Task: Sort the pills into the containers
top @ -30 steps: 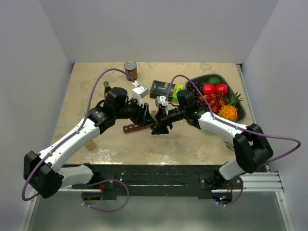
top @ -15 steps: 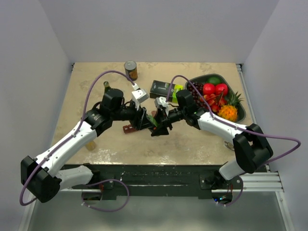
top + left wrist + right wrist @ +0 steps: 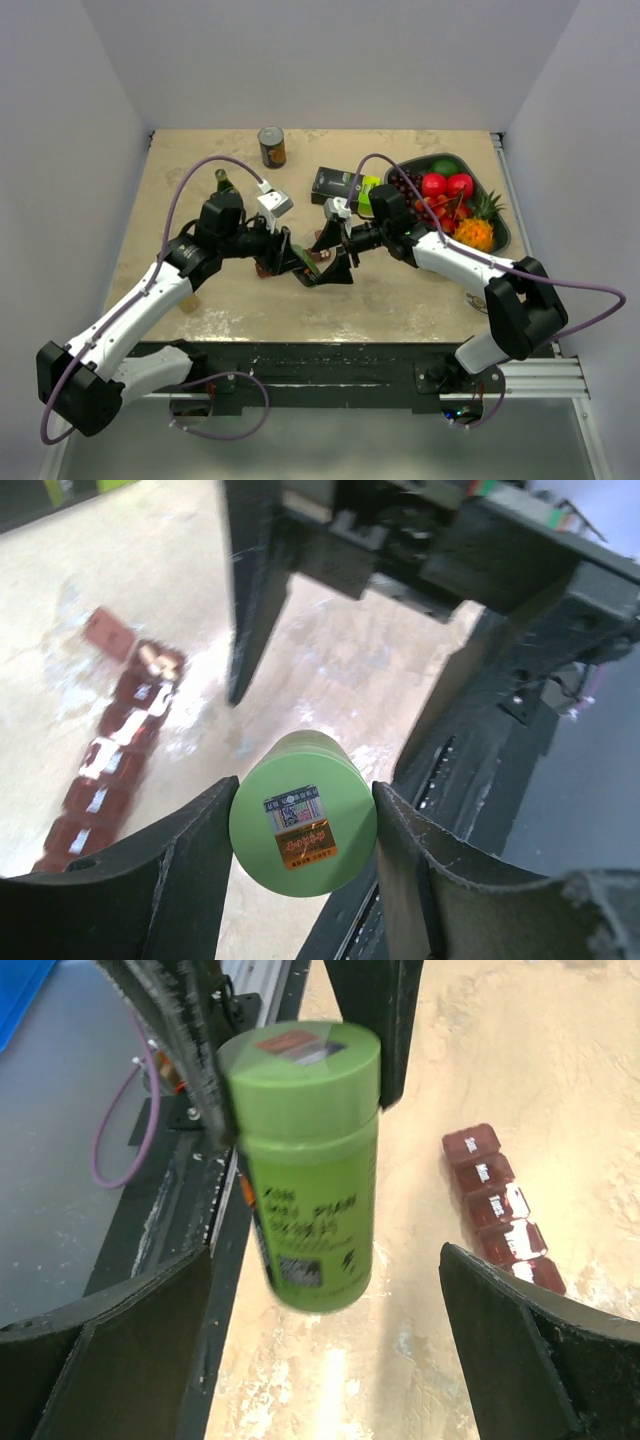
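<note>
The lime-green pill bottle, now held tilted above mid-table, will leave my left gripper on the table (image 3: 177, 247), between the small dark bottle and the table's side edge.
A lime-green pill bottle (image 3: 303, 825) sits lid towards the camera between my left gripper's (image 3: 303, 832) jaws, which are shut on it. In the right wrist view the same bottle (image 3: 305, 1160) hangs tilted above the table, and my right gripper (image 3: 325, 1330) stands wide open around it without touching. From above, both grippers meet at mid-table around the bottle (image 3: 306, 263). The containers, a maroon strip (image 3: 110, 770) of small compartments, lie flat on the table beneath; the strip (image 3: 500, 1210) also shows to the right. One end lid is open with something pale inside. No loose pills show.
A brown can (image 3: 271, 145) stands at the back. A black-and-lime box (image 3: 340, 185) lies behind the grippers. The dark fruit tray (image 3: 500, 238) is at the right. A small dark bottle (image 3: 222, 181) stands behind my left arm.
My right gripper has opened and let go of the green bottle. The left arm has drawn back to the left, still holding the bottle.
</note>
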